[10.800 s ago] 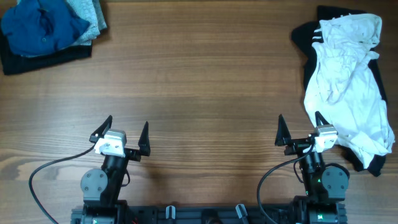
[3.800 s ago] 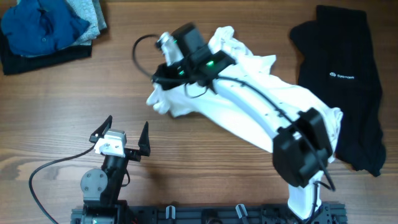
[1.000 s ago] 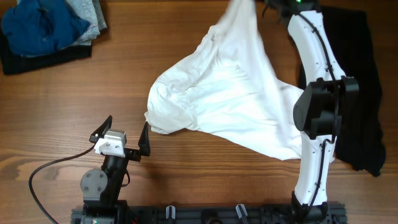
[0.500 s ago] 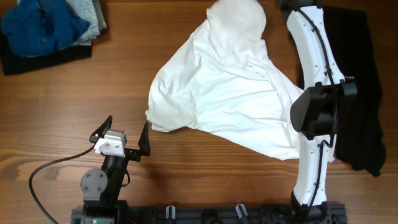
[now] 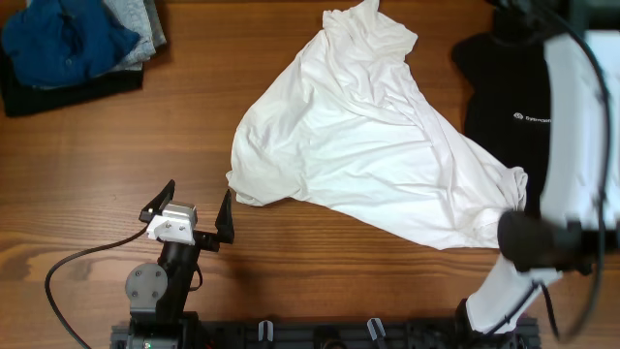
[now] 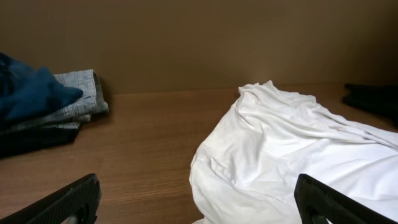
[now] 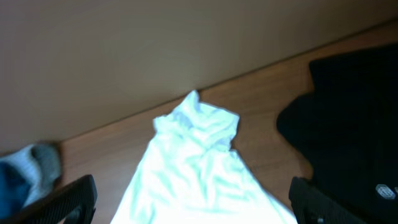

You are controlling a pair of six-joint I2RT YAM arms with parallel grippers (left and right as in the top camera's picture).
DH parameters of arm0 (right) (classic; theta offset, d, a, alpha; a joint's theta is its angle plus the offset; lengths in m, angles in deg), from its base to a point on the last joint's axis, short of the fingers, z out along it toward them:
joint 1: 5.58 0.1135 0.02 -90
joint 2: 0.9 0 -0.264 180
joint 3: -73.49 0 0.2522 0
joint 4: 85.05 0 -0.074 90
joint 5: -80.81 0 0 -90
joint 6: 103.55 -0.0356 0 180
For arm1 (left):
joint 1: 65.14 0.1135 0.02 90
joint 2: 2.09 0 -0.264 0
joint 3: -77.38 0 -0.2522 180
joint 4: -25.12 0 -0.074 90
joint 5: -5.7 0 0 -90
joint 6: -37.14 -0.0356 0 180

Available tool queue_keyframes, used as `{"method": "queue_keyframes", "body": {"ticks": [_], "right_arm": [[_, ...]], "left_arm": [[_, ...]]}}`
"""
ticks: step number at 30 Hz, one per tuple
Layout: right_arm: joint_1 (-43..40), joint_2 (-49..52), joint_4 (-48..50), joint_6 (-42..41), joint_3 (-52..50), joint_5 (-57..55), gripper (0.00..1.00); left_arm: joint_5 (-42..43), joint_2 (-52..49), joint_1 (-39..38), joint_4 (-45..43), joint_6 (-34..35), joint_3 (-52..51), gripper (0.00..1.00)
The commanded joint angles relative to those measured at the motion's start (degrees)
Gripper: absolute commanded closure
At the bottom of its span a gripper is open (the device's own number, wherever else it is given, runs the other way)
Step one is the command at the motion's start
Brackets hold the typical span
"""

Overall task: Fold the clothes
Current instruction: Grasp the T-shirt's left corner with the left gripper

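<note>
The white T-shirt's near corner (image 5: 238, 181) (image 6: 201, 219), the one closest to the open fingers of my left gripper, is next for that gripper to go to and close on.
The clothes, one white T-shirt (image 5: 378, 145), lie loosely spread and wrinkled across the middle of the table, with a bunched end at the far edge (image 5: 368, 24). My left gripper (image 5: 189, 208) stands open near the front edge, just left of the shirt's near corner, and holds nothing. In the left wrist view the shirt (image 6: 292, 155) lies ahead and to the right of the open left gripper (image 6: 199, 208). My right gripper (image 7: 193, 205) is open and empty, raised above the black garment at the far right. The right arm (image 5: 572, 126) shows blurred at the right.
A black garment with a small white logo (image 5: 533, 107) lies at the right, partly under the right arm. Folded blue and grey garments (image 5: 68, 44) sit on a dark one at the far left corner. Bare wood lies between that stack and the shirt.
The right gripper opened and let go of the shirt's far end, which dropped onto the table. The right arm swung away to the right. The left arm has not moved.
</note>
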Motion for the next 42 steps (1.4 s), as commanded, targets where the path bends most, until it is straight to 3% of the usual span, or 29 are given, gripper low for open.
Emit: {"method": "queue_keyframes", "body": {"ticks": [1, 8, 11, 14, 18, 21, 29, 32, 36, 40, 42], "right_arm": [[1.11, -2.80, -7.43, 1.16, 0.61, -2.27, 0.02], [0.98, -3.65, -17.07, -4.22, 0.61, -4.94, 0.00], [1.01, -5.95, -19.47, -7.78, 0.61, -9.33, 0.00], [1.01, -8.02, -21.24, -7.82, 0.61, -12.68, 0.00], [1.01, -9.51, -23.28, -8.13, 0.61, -13.68, 0.00], [1.11, -9.75, -23.58, -9.18, 0.61, -13.66, 0.00], [1.11, -9.70, -23.37, -9.33, 0.50, -13.57, 0.00], [1.11, -9.70, -23.43, -9.27, 0.50, -13.25, 0.00], [1.11, -9.70, -23.58, -8.87, 0.50, -13.22, 0.00], [1.11, -9.70, -23.58, -7.76, 0.50, -13.25, 0.00], [1.11, -9.70, -23.41, -7.78, 0.48, -13.25, 0.00]], "left_arm": [[0.09, 0.35, 0.17, 0.33, -0.68, -0.22, 0.00], [-0.28, 0.35, 0.17, -1.75, -0.39, -0.22, 0.00], [4.04, 0.35, 0.17, -1.62, 0.00, -0.22, 0.00], [11.58, 0.35, 0.17, -7.72, 0.02, -0.22, 0.00], [12.81, 0.13, 0.17, -14.64, 4.85, 0.59, 0.00], [12.83, -2.51, 0.17, -12.81, 6.05, 3.96, 0.00], [18.80, -30.53, 0.17, 3.21, 6.01, 25.51, 0.00], [27.30, -42.60, 0.17, 3.54, 6.03, 31.17, 0.00], [28.74, -54.34, 0.17, 2.32, 6.05, 31.78, 0.00], [28.81, -61.88, 0.17, 0.83, 12.72, 34.58, 0.00], [24.48, -64.08, 0.17, 3.58, 17.27, 37.38, 0.00]]}}
